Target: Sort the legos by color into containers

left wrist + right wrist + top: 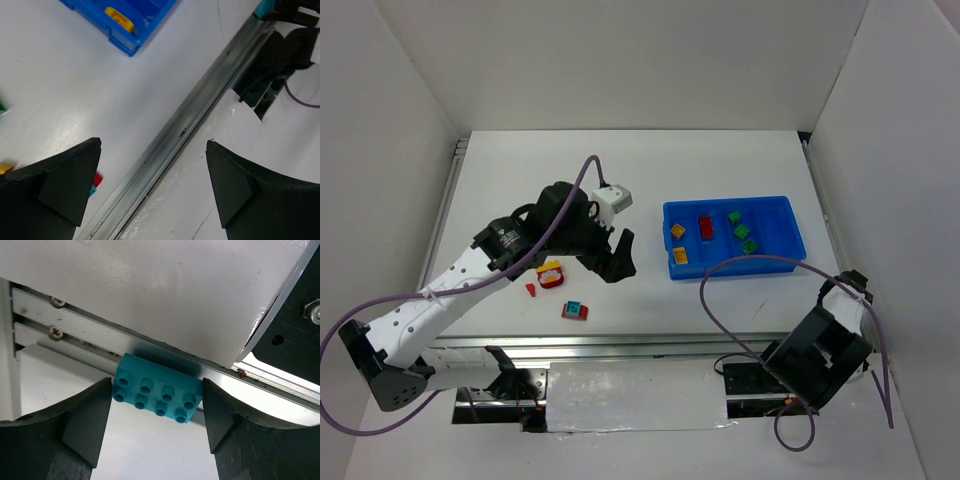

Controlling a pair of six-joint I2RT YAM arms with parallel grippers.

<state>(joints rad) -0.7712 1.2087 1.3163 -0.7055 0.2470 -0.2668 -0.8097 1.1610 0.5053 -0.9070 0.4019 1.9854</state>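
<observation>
My right gripper is going to let go of the teal lego in the blue tray's empty compartment (764, 219) next to the green legos.
The blue tray (790, 212) lies right of centre; its compartments hold two yellow legos (678, 232), a red lego (706, 227) and three green legos (741, 232). On the table lie a yellow-and-red lego (550, 272), a small red piece (531, 290) and a teal-and-red lego (575, 311). My left gripper (618, 255) hangs open and empty between these and the tray, its jaws wide apart in the left wrist view (152, 145). My right gripper (156, 390) is shut on a teal eight-stud lego (156, 394) at the near right.
The right arm (820, 350) is folded at the table's near right edge, over the metal rail (75, 322). The left wrist view shows the tray corner (127, 45), the rail (190, 120) and the right arm's base (280, 55). White walls surround the table.
</observation>
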